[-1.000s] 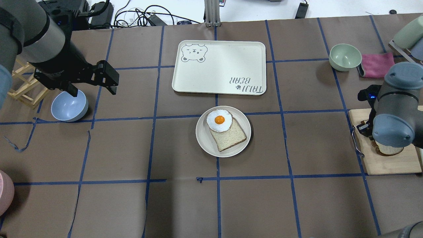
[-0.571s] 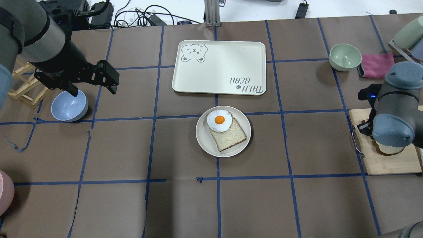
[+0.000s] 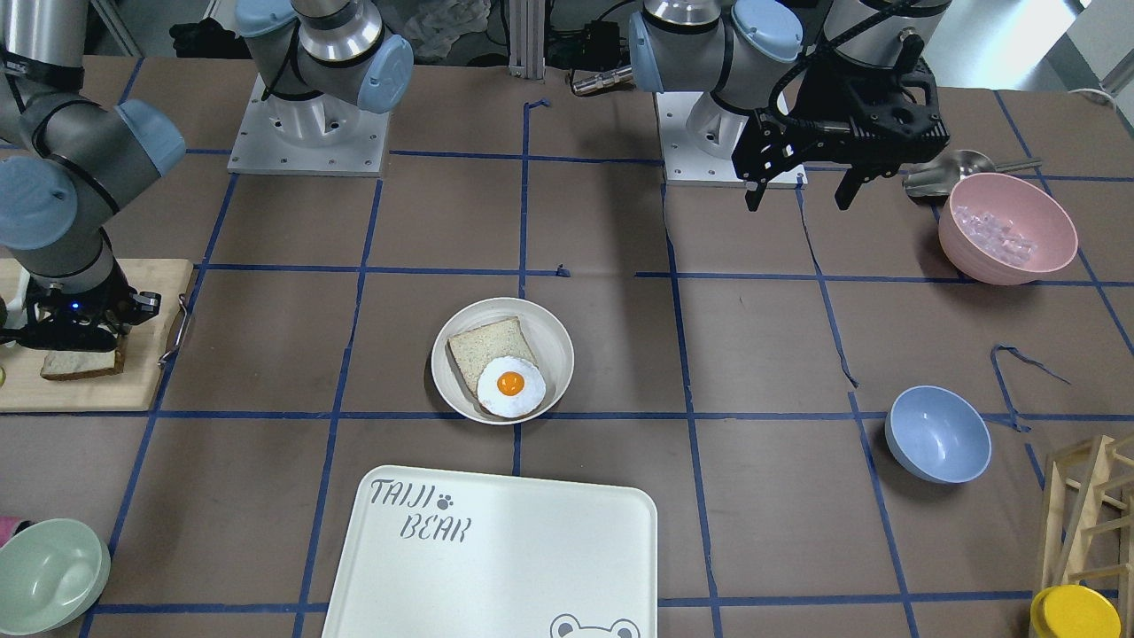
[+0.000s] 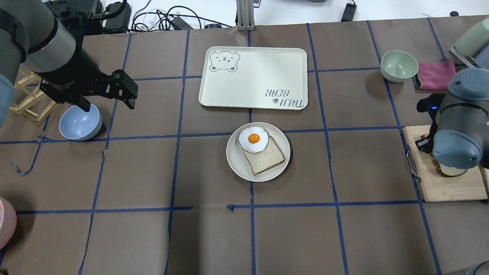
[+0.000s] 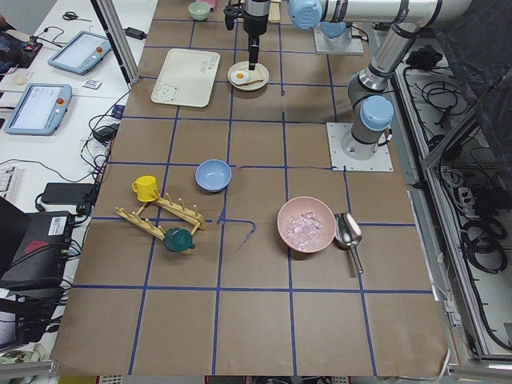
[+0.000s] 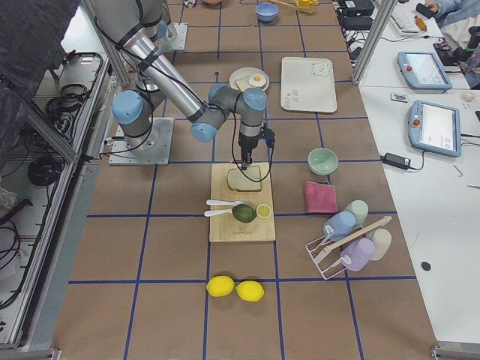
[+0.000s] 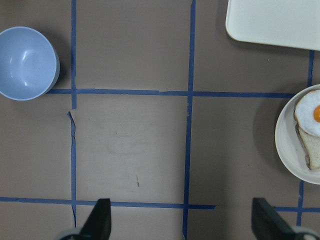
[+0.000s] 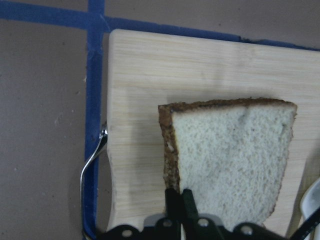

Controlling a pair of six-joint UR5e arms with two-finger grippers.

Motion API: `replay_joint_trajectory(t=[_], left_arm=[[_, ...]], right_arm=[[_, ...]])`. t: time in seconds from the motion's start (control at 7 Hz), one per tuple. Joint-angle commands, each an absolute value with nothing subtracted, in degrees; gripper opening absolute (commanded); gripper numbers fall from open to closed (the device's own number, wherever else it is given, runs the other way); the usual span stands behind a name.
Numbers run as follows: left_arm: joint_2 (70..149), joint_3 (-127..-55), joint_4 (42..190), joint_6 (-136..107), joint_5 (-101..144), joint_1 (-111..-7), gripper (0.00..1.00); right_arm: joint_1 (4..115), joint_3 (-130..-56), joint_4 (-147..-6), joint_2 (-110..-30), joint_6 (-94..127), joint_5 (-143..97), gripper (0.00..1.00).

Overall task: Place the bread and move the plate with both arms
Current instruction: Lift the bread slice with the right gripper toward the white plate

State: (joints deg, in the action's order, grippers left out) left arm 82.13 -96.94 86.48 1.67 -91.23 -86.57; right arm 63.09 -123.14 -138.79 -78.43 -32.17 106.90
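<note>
Next, the right gripper releases the bread atop the egg-topped slice on the plate [image 3: 492, 366]. The bread is now at the wooden cutting board.
The bread [image 8: 230, 155], a dark-crusted slice, is at the wooden cutting board [image 4: 447, 191] at the table's right end. My right gripper [image 8: 178, 197] is shut on its crust edge. I cannot tell if the slice is lifted off the board. It also shows in the front view [image 3: 80, 363]. The plate [image 4: 237, 160] sits mid-table and holds another slice topped with a fried egg [image 4: 253, 139]. My left gripper [image 4: 107, 101] is open and empty, raised above the table near the blue bowl, far left of the plate.
The TAIJI BEAR tray [image 4: 254, 76] lies just beyond the plate. A blue bowl [image 4: 80, 122] sits under the left arm. A green bowl [image 4: 399, 65] and pink cloth [image 4: 435, 74] are at the far right. A pink bowl [image 3: 1007, 228] and wooden rack [image 3: 1085, 505] are at the left end.
My right arm has shifted slightly to the right over the cutting board, and the bread under it has moved with it. The left arm, plate and egg have not moved.
</note>
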Motion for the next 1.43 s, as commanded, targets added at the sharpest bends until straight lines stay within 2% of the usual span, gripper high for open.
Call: replay_joint_trajectory(t=[0.0,0.29,0.43,0.71,0.86,1.14,1.29], left_arm=[[82.2,-96.9,86.5,1.7,-91.2,-86.6,1.0],[82.1,-97.0,86.6,1.7,-91.2,-86.6,1.0],[81.8,-96.9,86.6,1.7,-91.8,-86.7,1.0],[81.4,-96.9,86.4,1.8,-95.0,-86.6,1.0],[81.4,-96.9,86.4,1.8,-94.9,-86.6,1.0],[81.7,-96.9,86.4,1.8,-94.8,-86.6,1.0],[82.2,-96.9,86.3,1.8,-94.7,-86.6,1.0]], right_arm=[[63.8,-121.1,-138.0,-80.0,-31.6,107.1,0.0],[65.9,-118.7,-132.1,-81.7,-31.1,106.1,0.0],[68.6,-115.2,-123.6,-83.1,-27.0,106.0,0.0],[81.1,-106.3,-108.8,-84.6,-13.3,105.4,0.0],[89.6,-102.9,-106.0,-83.8,-5.1,101.6,0.0],[105.3,-97.5,-106.7,-80.1,15.4,100.8,0.0],[112.9,-94.4,-109.7,-75.6,21.0,100.9,0.0]])
